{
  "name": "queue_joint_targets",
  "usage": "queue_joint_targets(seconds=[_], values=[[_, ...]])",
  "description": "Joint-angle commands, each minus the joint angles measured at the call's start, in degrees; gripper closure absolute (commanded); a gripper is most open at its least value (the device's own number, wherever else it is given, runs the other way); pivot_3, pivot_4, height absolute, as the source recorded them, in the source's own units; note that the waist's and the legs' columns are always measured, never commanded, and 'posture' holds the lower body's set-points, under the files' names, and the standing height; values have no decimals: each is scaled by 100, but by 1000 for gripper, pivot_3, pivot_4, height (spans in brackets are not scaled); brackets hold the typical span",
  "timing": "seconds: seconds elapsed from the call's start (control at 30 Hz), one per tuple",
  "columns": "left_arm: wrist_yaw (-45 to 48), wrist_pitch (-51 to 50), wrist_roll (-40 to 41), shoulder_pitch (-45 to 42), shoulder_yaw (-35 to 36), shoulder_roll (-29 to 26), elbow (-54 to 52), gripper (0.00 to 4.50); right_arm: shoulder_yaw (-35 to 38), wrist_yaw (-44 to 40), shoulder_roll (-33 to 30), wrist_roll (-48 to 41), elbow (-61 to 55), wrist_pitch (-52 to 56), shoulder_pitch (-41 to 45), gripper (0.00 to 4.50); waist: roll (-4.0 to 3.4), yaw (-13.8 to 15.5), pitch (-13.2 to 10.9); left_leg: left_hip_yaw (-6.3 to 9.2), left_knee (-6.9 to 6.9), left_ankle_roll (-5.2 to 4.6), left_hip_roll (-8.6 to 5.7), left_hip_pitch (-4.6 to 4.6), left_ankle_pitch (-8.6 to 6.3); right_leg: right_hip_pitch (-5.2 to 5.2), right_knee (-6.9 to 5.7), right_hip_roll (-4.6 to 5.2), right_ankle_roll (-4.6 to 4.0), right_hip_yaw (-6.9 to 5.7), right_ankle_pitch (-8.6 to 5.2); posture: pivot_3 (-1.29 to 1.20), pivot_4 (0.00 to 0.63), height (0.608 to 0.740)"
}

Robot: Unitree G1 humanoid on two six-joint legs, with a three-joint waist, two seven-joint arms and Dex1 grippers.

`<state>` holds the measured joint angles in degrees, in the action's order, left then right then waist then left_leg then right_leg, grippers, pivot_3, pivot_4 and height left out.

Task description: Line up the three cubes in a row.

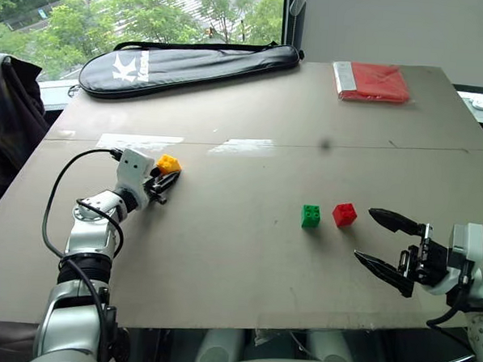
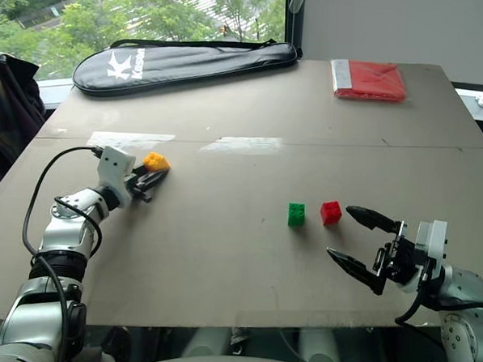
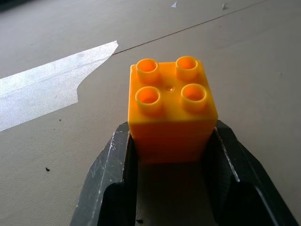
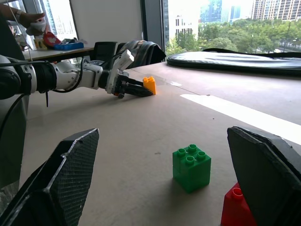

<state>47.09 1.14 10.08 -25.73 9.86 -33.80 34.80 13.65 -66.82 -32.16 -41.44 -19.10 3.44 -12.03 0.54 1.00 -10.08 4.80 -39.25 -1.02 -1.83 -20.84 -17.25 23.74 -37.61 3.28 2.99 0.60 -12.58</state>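
Note:
Next, I let go of the yellow cube with my left gripper on the table (image 1: 280, 217), setting it beside the green cube and opposite the red cube.
A yellow cube (image 1: 169, 163) sits on the table at the left, and my left gripper (image 1: 162, 182) is shut on it; the left wrist view has the yellow cube (image 3: 171, 109) pressed between both black fingers (image 3: 113, 179). Near the table's middle right a green cube (image 1: 310, 215) and a red cube (image 1: 344, 214) stand side by side with a small gap. My right gripper (image 1: 380, 241) hovers open just right of the red cube, nothing between its fingers. From the right wrist, the green cube (image 4: 191, 167) lies beyond its spread fingers, and the red cube (image 4: 239, 208) is at the bottom right, partly hidden behind the right finger.
A long black racket bag (image 1: 187, 63) lies along the far edge of the grey table (image 1: 252, 133). A flat red folded packet (image 1: 371, 82) rests at the far right. A dark chair back (image 1: 10, 120) stands beyond the table's left edge.

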Motion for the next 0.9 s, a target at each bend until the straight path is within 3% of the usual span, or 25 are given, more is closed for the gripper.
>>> queue_joint_targets(seconds=[0.03, 0.2, 0.33, 0.53, 0.9], values=[[1263, -295, 282, -101, -753, 252, -745, 3244, 230, -99, -31, -64, -47, -136, -137, 0, 0, 28, 0, 2, -1, 0, -4, -4, 0, 0, 2, 4, 0, -2, 0, 0, 150, 701], [2271, -517, 303, -293, -1499, 415, -1323, 3244, 294, -242, -48, 7, 115, -229, -267, 0, 1, -44, -1, 0, 0, -3, -10, -11, -1, 0, 11, 8, 0, -1, 0, 0, 150, 701], [3304, -279, 37, -780, -2375, 587, -1157, 3244, 303, -304, -49, 121, 159, -388, -406, 0, -1, -59, -3, 0, 1, -2, 1, -8, -1, 2, 8, -14, -1, 1, -1, 0, 150, 701], [3750, 25, -152, -1220, -2693, 799, -418, 3244, 273, -202, 42, 189, 49, -527, -564, 0, 1, -129, -5, -7, 0, -4, 4, -1, -1, 1, -1, -19, 4, 10, -4, 0, 150, 701], [3536, 949, -566, -1411, -2784, 1139, 362, 3244, 270, -19, 127, 237, -89, -703, -784, 0, 3, -121, -5, -5, -3, -4, 1, -1, 0, -1, 0, -16, 13, 10, -8, 0, 150, 701]])
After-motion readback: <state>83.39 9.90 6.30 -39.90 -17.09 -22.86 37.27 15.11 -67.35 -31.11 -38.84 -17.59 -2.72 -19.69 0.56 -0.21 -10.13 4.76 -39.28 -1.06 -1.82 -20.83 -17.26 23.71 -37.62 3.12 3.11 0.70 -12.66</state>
